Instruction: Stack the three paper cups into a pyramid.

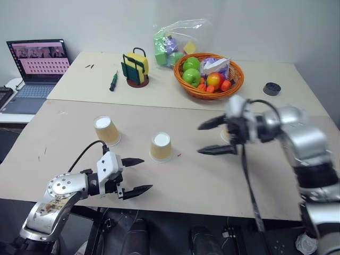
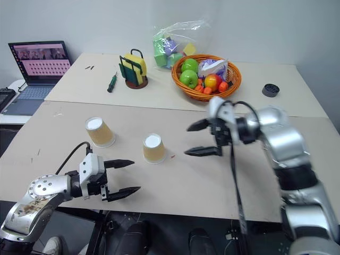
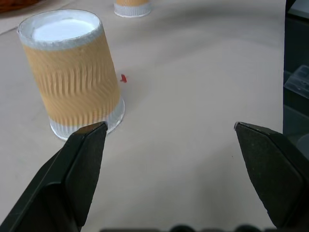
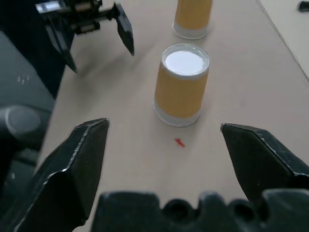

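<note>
I should close my left gripper on the sides of the paper cup (image 1: 109,133) nearest the laptop, because that cup should become the top of the pyramid.
Two of the three paper cups stand upside down on the beige table, white bases up: one at the left (image 1: 107,130), one in the middle (image 1: 161,147). The third cup (image 3: 131,7) stands further right, mostly hidden behind my right gripper in the eye views. None is stacked, so there is no pyramid. My left gripper (image 1: 146,173) is open and empty near the front edge, short of the middle cup (image 3: 72,72). My right gripper (image 1: 199,139) is open and empty, raised to the right of the middle cup (image 4: 182,84) and pointing left at it.
On the far table stand a wicker basket (image 1: 237,79) of fruit, a clear bag of coloured blocks (image 1: 172,42), a sponge caddy (image 1: 136,68), a green screwdriver (image 1: 113,81) and a black round lid (image 1: 271,88). A laptop (image 1: 40,64) sits far left.
</note>
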Controlling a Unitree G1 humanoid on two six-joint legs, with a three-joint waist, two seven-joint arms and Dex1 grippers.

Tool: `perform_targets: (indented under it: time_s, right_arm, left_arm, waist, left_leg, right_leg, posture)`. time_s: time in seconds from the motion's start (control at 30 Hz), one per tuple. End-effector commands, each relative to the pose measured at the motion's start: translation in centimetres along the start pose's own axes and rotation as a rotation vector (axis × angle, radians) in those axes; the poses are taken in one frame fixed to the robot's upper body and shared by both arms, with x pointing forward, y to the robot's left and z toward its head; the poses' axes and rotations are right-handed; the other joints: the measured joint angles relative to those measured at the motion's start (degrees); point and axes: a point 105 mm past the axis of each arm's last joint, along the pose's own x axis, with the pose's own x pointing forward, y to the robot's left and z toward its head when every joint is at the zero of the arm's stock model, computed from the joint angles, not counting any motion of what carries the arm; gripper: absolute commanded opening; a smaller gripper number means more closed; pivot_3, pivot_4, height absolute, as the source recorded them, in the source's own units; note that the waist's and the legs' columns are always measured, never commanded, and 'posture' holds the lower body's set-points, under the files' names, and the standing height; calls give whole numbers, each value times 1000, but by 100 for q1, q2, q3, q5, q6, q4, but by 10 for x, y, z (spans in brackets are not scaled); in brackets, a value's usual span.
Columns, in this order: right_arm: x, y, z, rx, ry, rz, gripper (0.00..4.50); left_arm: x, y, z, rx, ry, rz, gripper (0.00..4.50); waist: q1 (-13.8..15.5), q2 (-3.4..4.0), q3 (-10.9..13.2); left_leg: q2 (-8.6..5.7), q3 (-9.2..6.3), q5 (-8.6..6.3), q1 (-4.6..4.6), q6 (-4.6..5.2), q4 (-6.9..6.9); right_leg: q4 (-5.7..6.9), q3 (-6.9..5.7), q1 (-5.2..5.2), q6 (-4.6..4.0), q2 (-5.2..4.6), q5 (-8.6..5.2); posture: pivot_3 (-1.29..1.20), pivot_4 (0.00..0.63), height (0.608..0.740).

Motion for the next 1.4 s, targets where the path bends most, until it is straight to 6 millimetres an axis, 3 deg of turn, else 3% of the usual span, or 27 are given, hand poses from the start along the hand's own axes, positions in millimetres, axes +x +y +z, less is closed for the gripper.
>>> perform_targets:
  time_s: [0.03, 0.2, 0.27, 0.33, 0.7, 0.83, 1.07, 1.4]
  right_arm:
    - [-26, 11, -14, 74, 29, -186, 4386]
    - [-59, -46, -90, 271, 269, -822, 4386]
    - [-76, -62, -102, 342, 268, -1033, 4386]
    - [-81, -67, -101, 378, 224, -1114, 4386]
    - [-56, -91, -75, 434, 55, -1104, 4386]
    - [-44, -99, -74, 430, 50, -1060, 4386]
    - [-23, -130, -72, 406, 26, -1035, 4386]
    - [-15, -151, -64, 375, -9, -1032, 4386]
  left_arm:
    - [-4, 8, 5, 37, -15, 47, 4500]
    - [-2, 12, 8, 46, -29, 60, 4500]
    - [-1, 15, 10, 50, -35, 66, 4500]
    - [-1, 17, 11, 53, -37, 69, 4500]
    - [-1, 23, 12, 66, -39, 90, 4500]
    - [-1, 24, 12, 69, -38, 99, 4500]
    - [-1, 24, 12, 69, -36, 105, 4500]
    - [-3, 23, 11, 69, -29, 120, 4500]
  waist:
    - [-35, -2, -2]
    - [-167, -3, -1]
    - [-167, -5, -1]
    - [-145, -4, -1]
    - [-135, -2, 0]
    - [-125, -2, 0]
    - [-155, -1, 1]
    - [-127, 0, 2]
  left_leg:
    - [0, 0, 0, 9, 0, 0]
    - [-1, 2, 0, 23, -1, 18]
    - [-2, 2, 2, 24, -1, 25]
    - [-4, 2, 3, 21, -1, 25]
    - [-6, 1, 0, 8, 3, 3]
    - [-7, 1, 0, 8, 3, 7]
    - [-6, 2, 0, 8, 4, 6]
    - [-6, 2, 0, 5, 4, 2]
  right_leg:
    - [0, 1, 8, 0, 0, -2]
    - [-3, 11, 15, -16, -2, -14]
    - [-3, 11, 17, -18, -2, -14]
    - [-2, 13, 15, -19, -2, -9]
    - [-2, 17, 7, 9, 2, 5]
    - [-2, 17, 8, 9, 1, 5]
    - [-1, 17, 5, 9, 2, 5]
    - [0, 16, 2, 9, 2, 5]
  posture:
    - [0, 150, 692]
    - [0, 150, 692]
    - [0, 150, 692]
    - [0, 150, 692]
    - [0, 150, 692]
    - [0, 150, 692]
    - [0, 150, 692]
    - [0, 150, 692]
